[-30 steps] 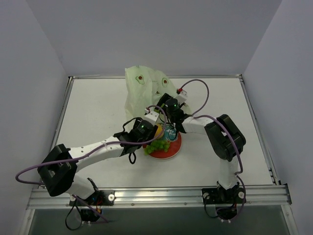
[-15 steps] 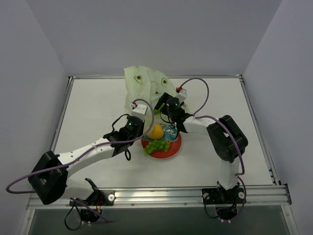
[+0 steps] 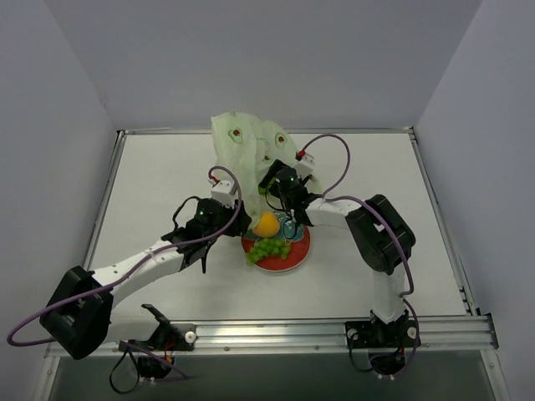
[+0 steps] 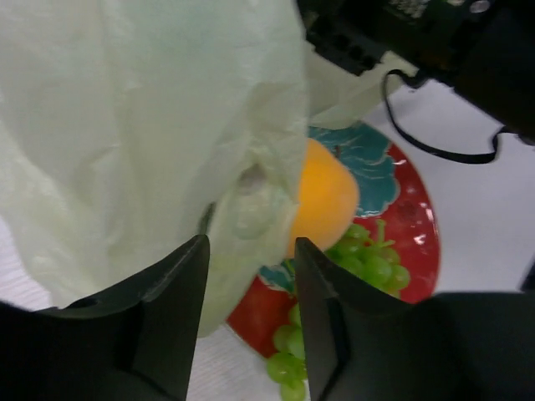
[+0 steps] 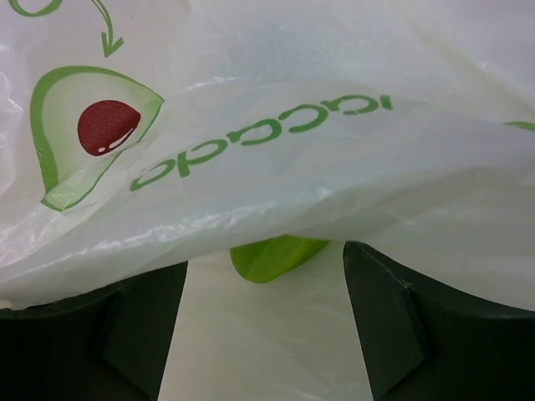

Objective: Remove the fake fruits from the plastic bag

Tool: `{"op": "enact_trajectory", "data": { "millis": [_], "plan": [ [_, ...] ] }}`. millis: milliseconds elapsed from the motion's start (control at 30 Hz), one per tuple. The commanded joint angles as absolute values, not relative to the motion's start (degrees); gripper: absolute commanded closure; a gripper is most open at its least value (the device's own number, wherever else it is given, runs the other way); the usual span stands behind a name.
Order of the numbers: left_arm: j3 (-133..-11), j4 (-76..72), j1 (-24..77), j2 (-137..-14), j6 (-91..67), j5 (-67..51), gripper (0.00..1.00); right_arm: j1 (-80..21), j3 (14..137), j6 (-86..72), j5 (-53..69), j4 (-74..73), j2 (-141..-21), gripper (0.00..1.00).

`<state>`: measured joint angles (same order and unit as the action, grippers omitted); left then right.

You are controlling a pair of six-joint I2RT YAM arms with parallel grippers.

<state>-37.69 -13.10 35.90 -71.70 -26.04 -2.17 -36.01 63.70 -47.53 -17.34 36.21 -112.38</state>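
Note:
My left gripper is to pinch the bag's loose edge [image 4: 247,259] and draw it outward and to the left first, as a fold of the plastic bag sags over the bright green fruit.
The pale green plastic bag [image 3: 242,150] lies at the back centre, and it fills the left half of the left wrist view [image 4: 142,125] and most of the right wrist view [image 5: 276,125]. The orange-yellow fruit [image 3: 266,224] and the grape bunch [image 3: 269,248] lie on the red-rimmed plate [image 3: 299,251]. They also show in the left wrist view, fruit [image 4: 324,199] and grapes [image 4: 368,261]. My left gripper [image 3: 236,219] [image 4: 251,267] is open at the plate's left edge, with the bag's lower fold hanging between the jaws. My right gripper [image 3: 272,179] [image 5: 266,271] is open at the bag. A bright green fruit [image 5: 272,255] peeks from under a bag fold between its fingers. The dark green fruit is hidden.
The plate's rim [image 4: 418,225] lies right of the left fingers. The right arm's black wrist and a cable [image 4: 435,150] cross above the plate. The raised metal table edge [image 3: 267,334] runs along the front by the arm bases.
My left gripper has let go of the orange-yellow fruit on the plate and drawn back left towards the bag. My right gripper has edged left into the bag.

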Motion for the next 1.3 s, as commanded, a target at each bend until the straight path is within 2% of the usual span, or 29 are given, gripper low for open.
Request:
{"op": "enact_trajectory", "data": {
  "millis": [0,67,100,200,333,533,633,667,733,767,833,1000,1267],
  "plan": [
    [-40.2,-15.6,38.8,-68.1,-25.4,-5.0,0.55,-36.3,64.5,-48.8,-19.7,37.6,-112.9,0.3],
    [-41.6,-13.7,40.3,-68.3,-24.8,-1.4,0.45,-36.3,63.7,-48.8,-18.8,39.2,-112.4,0.32],
    [-42.4,-12.9,41.7,-68.8,-24.4,0.0,0.37,-36.2,63.2,-48.5,-18.3,39.4,-112.2,0.32],
    [-45.0,-10.5,42.6,-71.6,-25.0,5.0,0.31,-36.5,62.1,-48.1,-17.8,39.9,-111.0,0.33],
    [-46.9,-10.2,43.2,-75.6,-26.1,12.6,0.3,-36.5,60.4,-47.6,-16.6,41.2,-109.6,0.34],
    [-51.1,-13.6,43.1,-83.9,-26.0,14.9,0.3,-36.8,57.8,-47.6,-15.2,43.2,-108.5,0.35],
    [-52.6,-13.5,43.0,-86.7,-24.9,17.6,0.42,-36.8,56.7,-47.6,-14.7,44.2,-107.9,0.35],
    [-52.6,-13.7,42.8,-86.7,-24.7,18.9,0.57,-36.8,56.3,-47.5,-14.7,44.2,-107.6,0.35],
    [-51.8,-15.0,42.3,-85.3,-25.1,18.5,0.74,-36.8,56.2,-46.8,-15.1,43.8,-107.4,0.35],
    [-50.5,-15.7,42.0,-82.8,-25.4,17.8,0.88,-36.9,56.8,-46.4,-15.8,43.4,-107.6,0.35],
    [-49.1,-17.7,41.7,-80.4,-26.2,17.1,0.96,-36.9,57.9,-46.1,-16.8,42.5,-108.1,0.34],
    [-43.4,-24.6,36.5,-74.0,-31.3,5.7,0.98,-37.2,62.5,-47.4,-21.1,39.4,-111.3,0.3],
    [-39.7,-34.4,31.2,-76.7,-39.7,-7.5,0.98,-37.5,69.9,-49.7,-25.5,35.7,-117.3,0.2]
  ]
}}
